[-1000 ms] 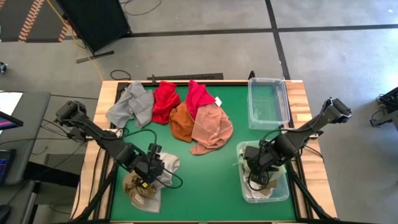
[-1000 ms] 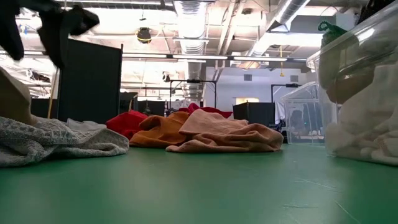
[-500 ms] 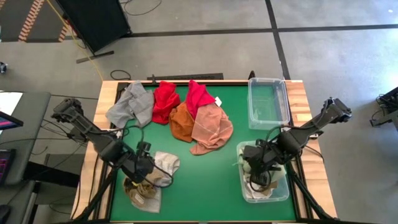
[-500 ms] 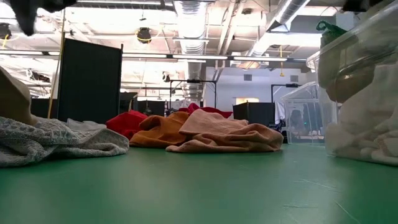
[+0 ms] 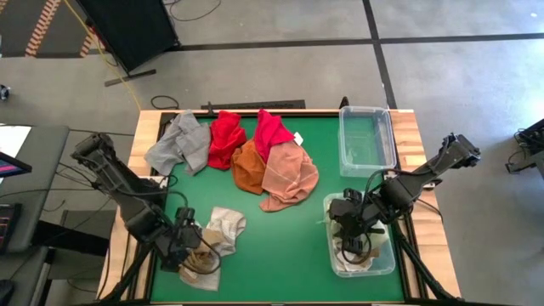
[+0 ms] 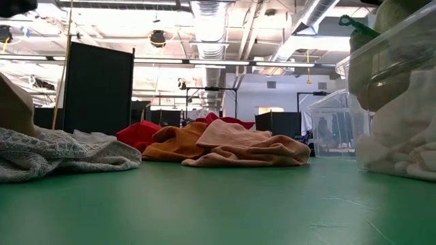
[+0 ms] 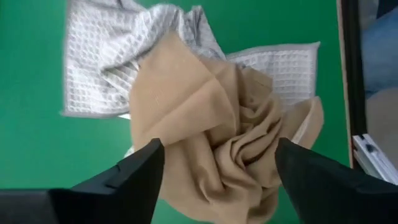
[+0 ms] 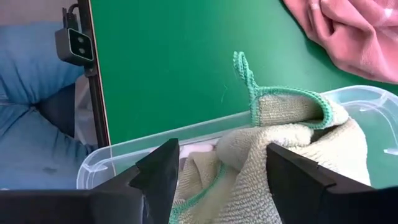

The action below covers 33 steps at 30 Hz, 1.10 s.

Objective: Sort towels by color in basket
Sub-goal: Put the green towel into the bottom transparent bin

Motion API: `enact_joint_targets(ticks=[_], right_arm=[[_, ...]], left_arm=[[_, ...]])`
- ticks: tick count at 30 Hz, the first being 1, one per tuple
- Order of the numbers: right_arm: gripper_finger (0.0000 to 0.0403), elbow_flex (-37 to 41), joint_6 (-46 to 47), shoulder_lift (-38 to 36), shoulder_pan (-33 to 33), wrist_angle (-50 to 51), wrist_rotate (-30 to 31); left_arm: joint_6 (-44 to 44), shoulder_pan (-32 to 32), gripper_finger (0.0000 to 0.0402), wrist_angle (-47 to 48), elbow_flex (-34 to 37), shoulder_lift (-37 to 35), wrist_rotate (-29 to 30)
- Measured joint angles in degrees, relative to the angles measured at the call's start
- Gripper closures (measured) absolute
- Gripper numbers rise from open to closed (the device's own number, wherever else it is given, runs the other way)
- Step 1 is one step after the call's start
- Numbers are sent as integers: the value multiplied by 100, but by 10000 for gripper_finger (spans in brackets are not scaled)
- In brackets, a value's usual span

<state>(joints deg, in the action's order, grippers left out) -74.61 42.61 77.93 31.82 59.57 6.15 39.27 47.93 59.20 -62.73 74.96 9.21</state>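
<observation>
Next, I close my left gripper on the middle folds (image 5: 199, 252) (image 7: 216, 150) of the crumpled tan-brown towel, which lies on the white-checked towel.
My left gripper (image 5: 187, 246) (image 7: 217, 155) hangs open over a crumpled tan-brown towel (image 5: 201, 262) (image 7: 211, 124) near the table's near left corner, one finger on each side of it. That towel lies on a white-checked towel (image 5: 225, 225) (image 7: 99, 68). My right gripper (image 5: 347, 223) (image 8: 217, 165) is open above the near clear bin (image 5: 387, 268). A pale towel with a green hem (image 8: 292, 124) (image 6: 402, 20) is heaped there between its fingers, on white towels (image 6: 402, 143). Whether either gripper touches its towel, I cannot tell.
A pile lies at the table's far middle: grey (image 5: 180, 143), red (image 5: 225, 136), crimson (image 5: 272, 132), orange (image 5: 248, 168) and pink (image 5: 289, 174) towels. A second clear bin (image 5: 342, 140) stands at the far right. Bare green mat stretches between the pile and the near edge.
My left gripper has moved toward the table's near left corner, off the white-checked towel and over the tan-brown one, leaving the low view. My right gripper has shifted slightly toward the table's left over the near bin.
</observation>
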Motion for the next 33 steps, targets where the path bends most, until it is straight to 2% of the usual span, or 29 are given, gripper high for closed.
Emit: enact_joint_targets(ticks=[4,9,16,20,24,32,33], right_arm=[[153,-2,339,0,83,405,1],[153,-2,859,11,161,1039,-2],[153,-2,1060,11,230,1025,-1],[153,-2,1095,11,231,1027,1],[153,-2,1098,11,227,1027,1],[153,-2,1098,13,229,1025,51],[153,-2,1098,13,229,1025,61]], left_arm=[[131,10,87,-548,495,2,-56],[157,10,87,-868,960,2,89],[131,-7,88,-1684,1746,4,110],[191,-121,98,-1878,1912,4,305],[-20,-200,159,-2003,1914,4,262],[-606,-343,366,-2015,1914,118,25],[-681,-367,383,-2011,1909,118,23]])
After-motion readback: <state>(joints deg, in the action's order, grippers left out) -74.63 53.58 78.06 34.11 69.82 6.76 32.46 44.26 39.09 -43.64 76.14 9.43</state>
